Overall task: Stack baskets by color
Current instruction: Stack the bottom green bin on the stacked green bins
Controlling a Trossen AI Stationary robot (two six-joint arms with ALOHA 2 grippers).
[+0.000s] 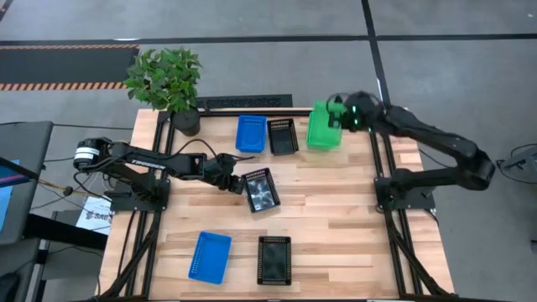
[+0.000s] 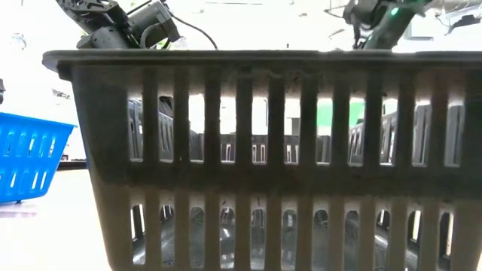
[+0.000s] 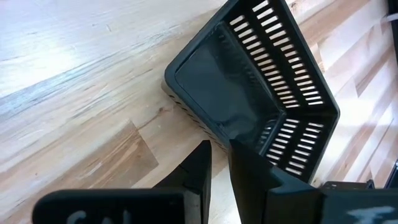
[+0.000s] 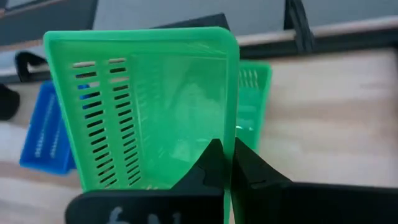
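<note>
The held green basket tilts crooked above the other green basket, so my right gripper should put it inside, let go, then pinch its rim [image 4: 231, 93] to straighten it.
My left gripper [image 1: 237, 179] is empty, just beside a black basket [image 1: 262, 190] at the table's middle. My right gripper [image 1: 337, 117] is shut on a green basket [image 4: 149, 106] at the far right, above another green basket [image 4: 256, 84] that lies on the table. A blue basket [image 1: 250, 132] and a black basket [image 1: 283, 136] rest side by side at the far edge. A second blue basket [image 1: 210, 256] and another black basket [image 1: 274, 260] rest near the front edge. That front black basket [image 2: 263, 150] fills the low view. My left gripper's fingers are at the black basket's near wall [image 3: 219, 132], not pinching it. The fingers slant down from the table's left. The basket is level, its inside facing up; whether it touches the table I cannot tell. My right gripper pinches one wall of the green basket [image 4: 219, 134] between its two fingers, which slant downward. The basket is lifted clear and tilted, its open side turned toward the wrist, over the other green basket.
A potted green plant [image 1: 168, 80] stands at the far left corner. A dark rail [image 1: 243, 102] runs along the far edge. Bare wood lies between the middle and the front baskets and along the right side.
</note>
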